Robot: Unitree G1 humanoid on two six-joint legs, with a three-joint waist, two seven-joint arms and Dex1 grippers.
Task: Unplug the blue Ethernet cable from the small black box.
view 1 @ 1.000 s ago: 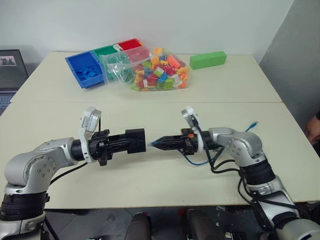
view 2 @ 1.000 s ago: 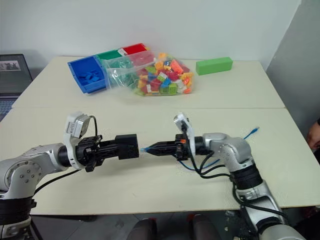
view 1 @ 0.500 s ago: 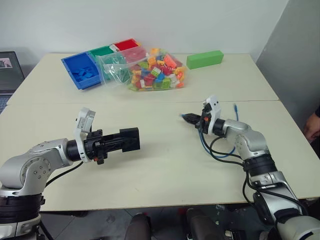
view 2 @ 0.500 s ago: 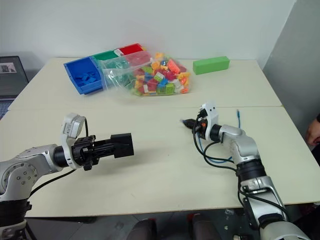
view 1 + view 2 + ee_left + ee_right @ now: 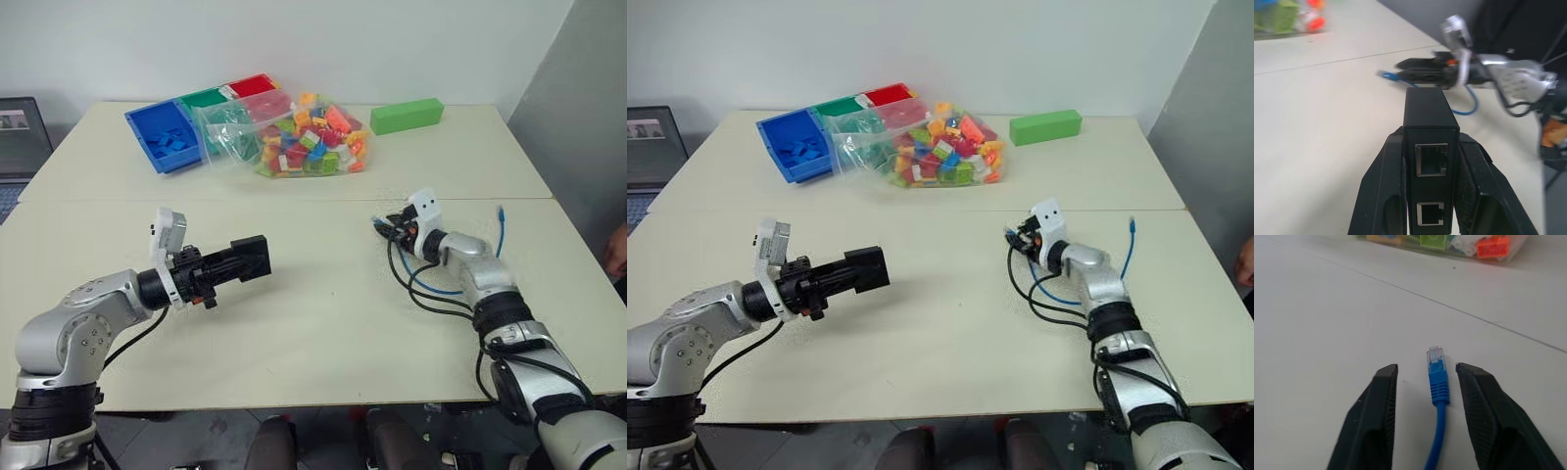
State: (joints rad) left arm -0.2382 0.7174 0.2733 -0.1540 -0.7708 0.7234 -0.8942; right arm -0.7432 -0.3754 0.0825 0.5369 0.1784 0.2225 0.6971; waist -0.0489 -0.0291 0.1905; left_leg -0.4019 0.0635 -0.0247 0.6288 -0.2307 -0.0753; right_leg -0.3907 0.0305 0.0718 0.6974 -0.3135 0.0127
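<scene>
I need to set the small black box, still held level above the table, down with my left gripper on the table seam's near side (image 5: 175, 245), in front of the blue tray.
My left gripper (image 5: 227, 265) is shut on the small black box (image 5: 251, 258), held level above the table at the left. In the left wrist view the box (image 5: 1430, 117) sits between both fingers, and its two ports face the camera with nothing in them. The blue Ethernet cable (image 5: 439, 291) is unplugged and loops on the table at the right, its far plug (image 5: 501, 211) near the table seam. My right gripper (image 5: 384, 227) is open, well to the right of the box. The cable's clear plug (image 5: 1435, 356) lies free between the right fingers (image 5: 1382, 396), touching neither.
At the back of the table (image 5: 323, 323) are a blue tray (image 5: 162, 137), a clear bag of coloured bricks (image 5: 299, 137) and a green block (image 5: 406, 116). A laptop (image 5: 20, 132) sits at the far left. A person's hand (image 5: 617, 250) shows at the right edge.
A second ago my right gripper was shut on the plug at the box. It pulled away to the right with the cable, then opened its fingers. The left gripper kept the box and shifted slightly.
</scene>
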